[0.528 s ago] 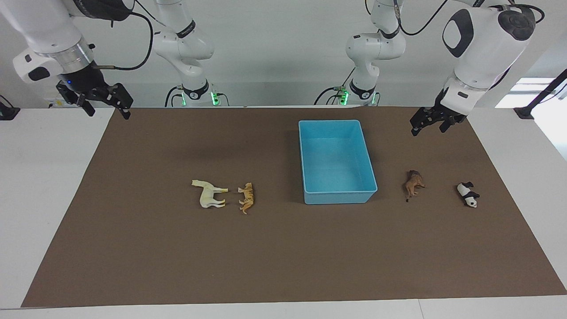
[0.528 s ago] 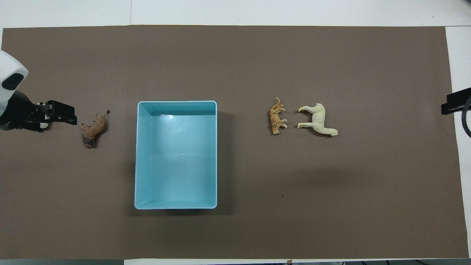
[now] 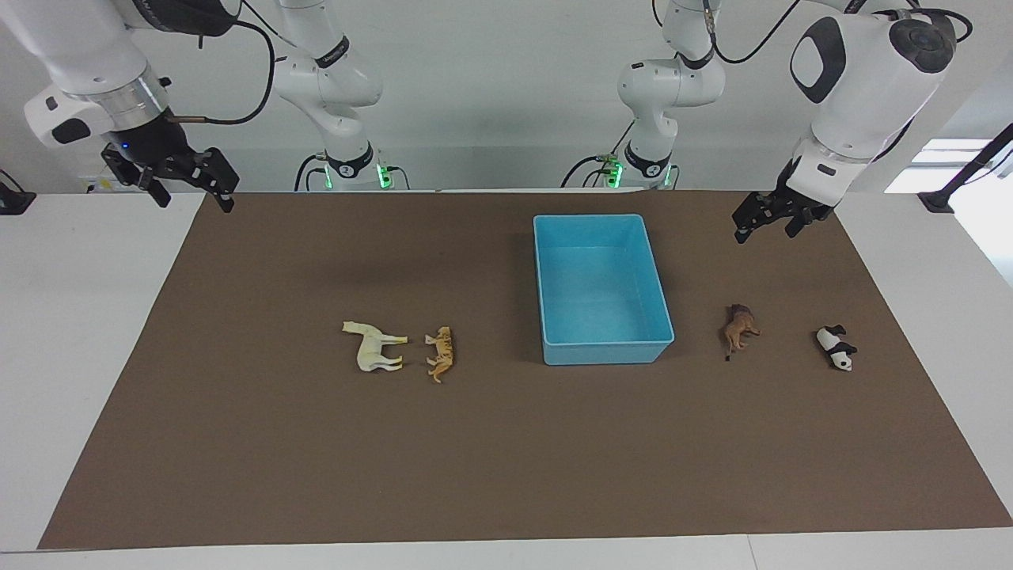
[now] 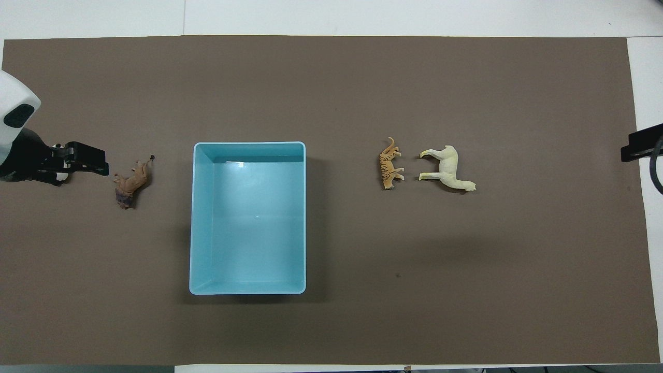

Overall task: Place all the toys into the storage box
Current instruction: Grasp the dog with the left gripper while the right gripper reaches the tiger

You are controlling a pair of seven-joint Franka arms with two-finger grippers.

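The brown lion's neck (image 4: 127,191), at its dark mane, is the next place that my left gripper should move to, and it should then close there.
The light blue storage box (image 3: 608,351) stands empty on the brown mat; it also shows in the overhead view (image 4: 196,217). The cream-white horse (image 3: 376,346) and the orange tiger (image 3: 440,353) lie side by side toward the right arm's end of the box. The brown lion (image 3: 739,328) and the panda (image 3: 836,348) lie toward the left arm's end. In the overhead view I see the horse (image 4: 448,168), tiger (image 4: 388,164) and lion (image 4: 130,181); the panda is hidden under the left arm. My left gripper (image 3: 765,229) hangs open and empty over the mat. My right gripper (image 3: 194,198) hangs open and empty over the mat's corner.
The brown mat (image 3: 506,459) covers most of the white table. The two arm bases (image 3: 348,166) stand at the robots' edge. In the overhead view the left gripper (image 4: 83,161) shows beside the lion and the right gripper (image 4: 634,147) at the frame's edge.
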